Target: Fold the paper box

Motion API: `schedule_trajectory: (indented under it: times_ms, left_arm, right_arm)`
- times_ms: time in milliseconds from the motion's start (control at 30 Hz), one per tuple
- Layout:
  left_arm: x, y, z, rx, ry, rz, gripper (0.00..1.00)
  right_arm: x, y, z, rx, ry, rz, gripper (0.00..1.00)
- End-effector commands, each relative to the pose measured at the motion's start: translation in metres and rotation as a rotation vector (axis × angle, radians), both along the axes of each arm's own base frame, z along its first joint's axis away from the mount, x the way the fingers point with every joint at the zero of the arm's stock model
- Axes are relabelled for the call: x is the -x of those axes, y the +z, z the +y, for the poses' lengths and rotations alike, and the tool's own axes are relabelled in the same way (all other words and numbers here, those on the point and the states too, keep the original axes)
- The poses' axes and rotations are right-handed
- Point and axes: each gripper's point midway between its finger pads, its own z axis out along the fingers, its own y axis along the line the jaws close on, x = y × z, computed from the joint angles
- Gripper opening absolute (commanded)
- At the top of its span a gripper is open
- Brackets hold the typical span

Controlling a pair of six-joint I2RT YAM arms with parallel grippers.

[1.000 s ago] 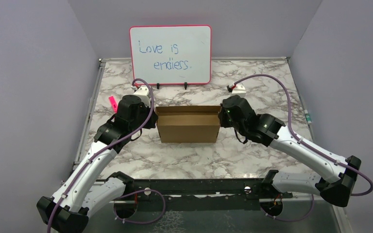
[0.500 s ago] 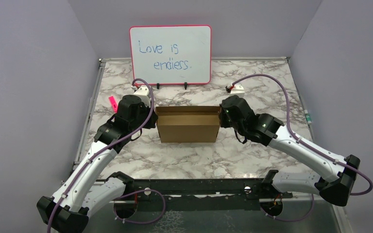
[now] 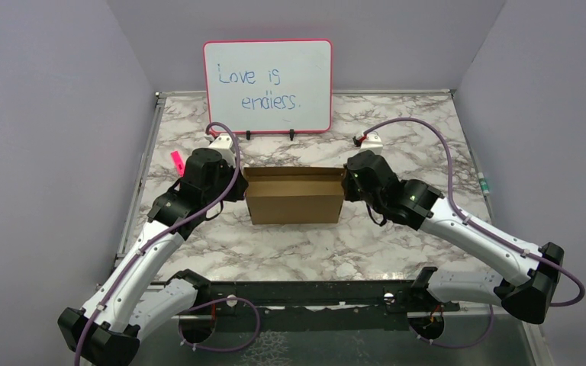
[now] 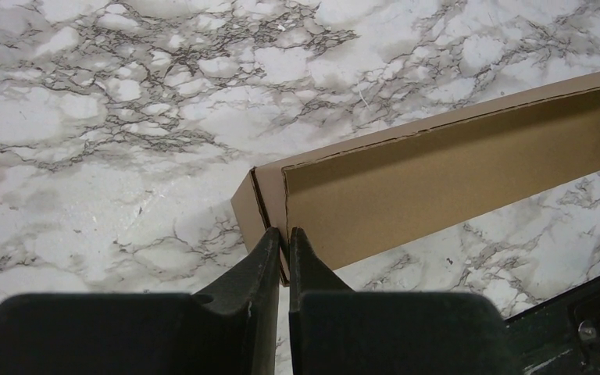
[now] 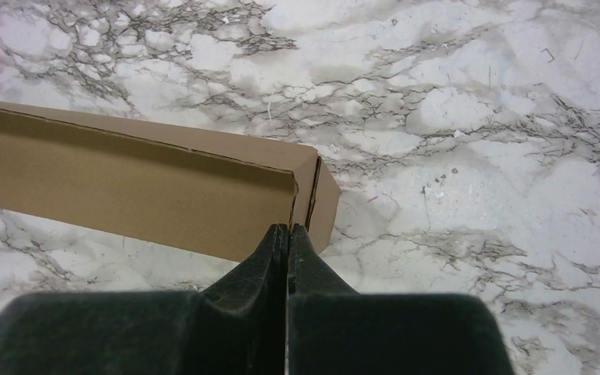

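The lid's front edge stands open while my left gripper pinches the lid's end flap, so it should let go next and then push the lid shut by its front corner (image 4: 286, 167).
The paper box (image 3: 295, 197), plain brown cardboard, stands in the middle of the marble table with its lid still partly open. My left gripper (image 3: 242, 191) is at its left end. In the left wrist view the paper box (image 4: 437, 172) has its lid's end flap pinched between the shut gripper (image 4: 281, 232). My right gripper (image 3: 346, 187) is at the right end. The right wrist view shows the paper box (image 5: 125, 187) with its corner edge running into the tightly shut gripper (image 5: 288, 228).
A pink-framed whiteboard (image 3: 268, 85) stands at the back of the table. A pink marker (image 3: 175, 160) lies left of the left arm. A small white piece (image 3: 371, 139) is mounted on the right arm's wrist. Purple walls close in both sides.
The right gripper has closed tighter on the box's right end and edged slightly left. The left arm and the box have hardly moved.
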Motion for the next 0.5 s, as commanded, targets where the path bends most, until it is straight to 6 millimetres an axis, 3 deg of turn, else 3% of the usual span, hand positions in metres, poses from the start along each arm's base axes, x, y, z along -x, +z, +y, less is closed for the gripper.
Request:
schedule_trajectory:
  times_ms: [0, 167, 467]
  left_arm:
    - [0.005, 0.018, -0.018, 0.091, -0.056, 0.002, 0.07]
    - [0.006, 0.002, -0.018, 0.073, -0.059, 0.033, 0.07]
    - [0.002, -0.017, 0.009, -0.046, 0.036, 0.025, 0.06]
  right_arm:
    - [0.012, -0.018, 0.019, -0.043, 0.072, 0.077, 0.03]
    - [0.014, -0.023, 0.019, -0.045, 0.075, 0.084, 0.03]
    - [0.017, -0.024, 0.013, -0.043, 0.074, 0.073, 0.03]
